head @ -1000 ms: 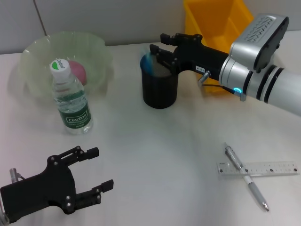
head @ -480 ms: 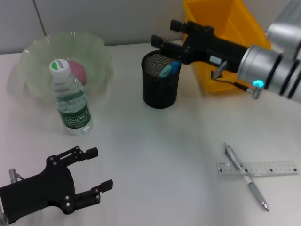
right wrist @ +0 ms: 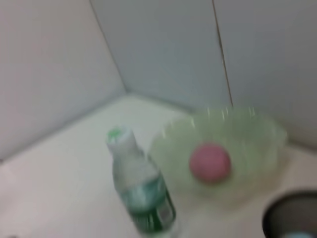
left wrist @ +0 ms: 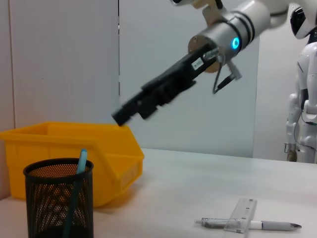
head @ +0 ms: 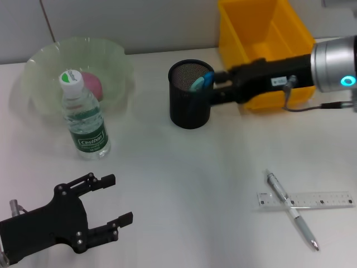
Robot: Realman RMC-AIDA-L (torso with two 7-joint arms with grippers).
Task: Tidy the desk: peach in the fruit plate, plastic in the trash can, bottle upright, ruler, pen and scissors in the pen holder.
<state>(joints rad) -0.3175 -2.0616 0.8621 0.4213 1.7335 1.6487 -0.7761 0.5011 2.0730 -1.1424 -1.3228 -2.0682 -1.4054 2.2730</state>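
The robot's right gripper will next move to the ruler's short end (head: pixel 269 200), which sticks out past the pen toward the bottle, and close there.
The scissors (head: pixel 202 81) stand in the black mesh pen holder (head: pixel 189 109), blue end up; the left wrist view shows them (left wrist: pixel 77 188) inside the cup (left wrist: pixel 59 198). My right gripper (head: pixel 218 87) is open just right of the holder's rim and holds nothing. The pink peach (head: pixel 92 84) lies in the green fruit plate (head: pixel 120 60). In front of the plate the bottle (head: pixel 85 118) stands upright. Pen (head: pixel 290 209) and ruler (head: pixel 321 199) lie crossed on the desk (head: pixel 184 178) at the right front. My left gripper (head: pixel 115 199) rests open at the front left.
The yellow trash can (head: pixel 262 28) stands behind the right arm at the back of the desk. The right wrist view shows the bottle (right wrist: pixel 141 191), the peach (right wrist: pixel 210 162) in the plate (right wrist: pixel 257 134), and the holder's rim (right wrist: pixel 292 218).
My right gripper has drawn back to the right from above the pen holder, leaving the scissors inside it. The left arm has not moved.
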